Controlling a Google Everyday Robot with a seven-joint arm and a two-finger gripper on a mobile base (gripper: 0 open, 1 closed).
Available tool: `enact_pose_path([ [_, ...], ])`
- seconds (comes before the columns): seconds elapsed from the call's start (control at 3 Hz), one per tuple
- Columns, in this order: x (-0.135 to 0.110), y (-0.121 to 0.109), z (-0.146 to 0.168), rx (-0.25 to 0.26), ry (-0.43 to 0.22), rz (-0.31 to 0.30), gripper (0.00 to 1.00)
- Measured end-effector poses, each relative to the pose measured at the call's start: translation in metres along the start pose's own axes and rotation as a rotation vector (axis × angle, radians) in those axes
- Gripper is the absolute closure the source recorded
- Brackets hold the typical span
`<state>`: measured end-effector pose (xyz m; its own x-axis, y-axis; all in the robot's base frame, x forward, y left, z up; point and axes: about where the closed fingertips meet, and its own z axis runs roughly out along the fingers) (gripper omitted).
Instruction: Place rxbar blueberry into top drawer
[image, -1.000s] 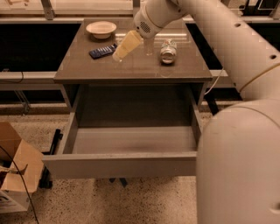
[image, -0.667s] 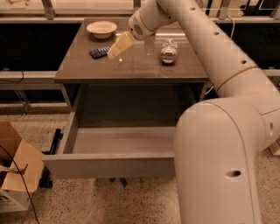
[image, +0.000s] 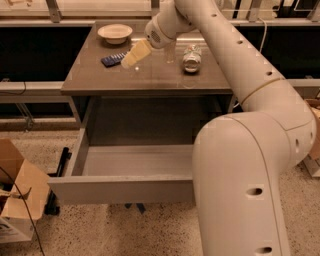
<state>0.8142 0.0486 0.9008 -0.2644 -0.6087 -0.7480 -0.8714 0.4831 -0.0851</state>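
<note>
Next, I move to the middle of the rxbar blueberry (image: 115, 60) in front of the pale bowl and close my gripper there.
The rxbar blueberry (image: 113, 59), a small flat dark-blue wrapper, lies on the cabinet top in front of a pale bowl (image: 115, 33). My gripper (image: 134, 55) hangs just right of the bar, its cream fingers pointing down-left toward it, close above the top. The top drawer (image: 120, 190) is pulled wide open below the cabinet top, and what shows of its inside is empty. My arm covers the drawer's right part.
A crushed silver can (image: 191, 58) and a clear glass (image: 170, 50) stand on the cabinet top (image: 100, 80) to the right of the gripper. A cardboard box (image: 17, 200) sits on the floor at the left. My arm's big white body fills the right foreground.
My gripper has moved a little left and down toward the blue bar. The arm has swung to the left and covers more of the drawer. The bar has not moved.
</note>
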Motion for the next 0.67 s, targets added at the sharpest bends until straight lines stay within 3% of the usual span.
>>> enact_pose_path([
  [0.33, -0.018, 0.003, 0.048, -0.025, -0.069, 0.030, 0.00],
  [0.67, -0.035, -0.005, 0.107, -0.020, -0.160, 0.103, 0.00],
])
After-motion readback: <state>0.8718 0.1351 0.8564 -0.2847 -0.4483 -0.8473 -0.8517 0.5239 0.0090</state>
